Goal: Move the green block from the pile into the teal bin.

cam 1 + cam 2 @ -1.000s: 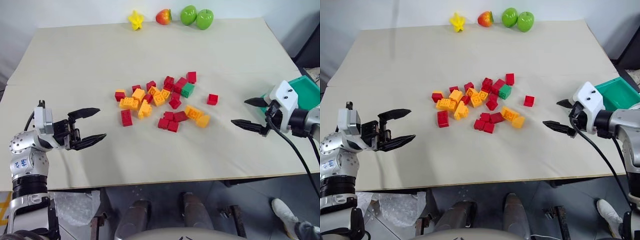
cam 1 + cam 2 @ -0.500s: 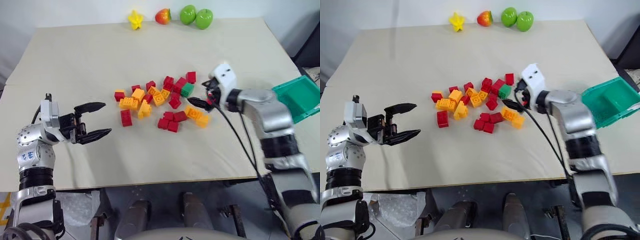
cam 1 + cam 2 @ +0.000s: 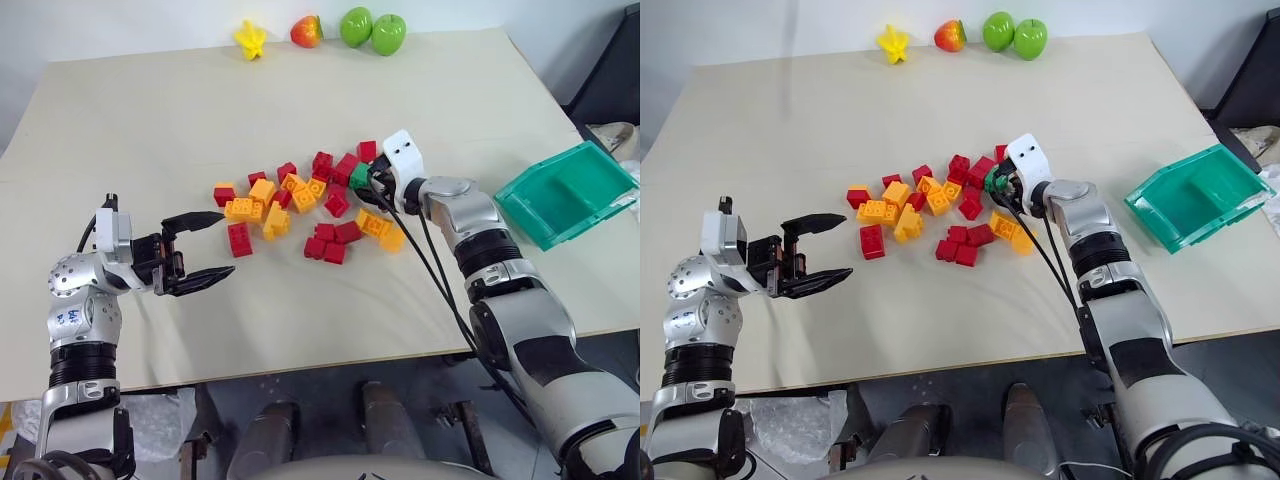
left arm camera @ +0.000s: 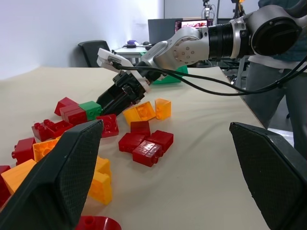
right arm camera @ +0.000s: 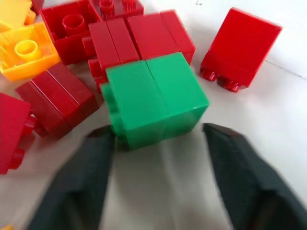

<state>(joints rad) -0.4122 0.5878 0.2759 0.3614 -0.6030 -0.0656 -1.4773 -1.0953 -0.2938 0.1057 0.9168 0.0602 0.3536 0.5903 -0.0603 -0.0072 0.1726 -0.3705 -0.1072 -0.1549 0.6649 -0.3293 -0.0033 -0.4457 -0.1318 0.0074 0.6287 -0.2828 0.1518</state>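
The green block is lying crooked with its studs toward a finger, so next I open my right gripper wider, turn it, and close it on the block's smooth sides (image 5: 167, 127).
The green block (image 3: 360, 178) lies on the right edge of the pile (image 3: 290, 205) of red and yellow-orange bricks, pressed against red bricks. My right gripper (image 3: 368, 181) is down at it. In the right wrist view its two fingers (image 5: 81, 187) stand apart, and their tips flank the near corners of the green block (image 5: 153, 98). The teal bin (image 3: 565, 195) sits tilted at the table's right edge. To the left of the pile, my left gripper (image 3: 227, 243) hovers open with nothing in it, pointing at the bricks.
A yellow star (image 3: 250, 40), a red fruit (image 3: 306, 30) and two green apples (image 3: 372, 29) line the table's far edge. Black cables (image 3: 435, 280) hang from my right forearm. A person (image 4: 273, 96) stands beside the table's right side.
My right arm has swung from beside the teal bin across to the pile, and its fingers have narrowed at the green block. The left gripper has moved a little. The camera has shifted.
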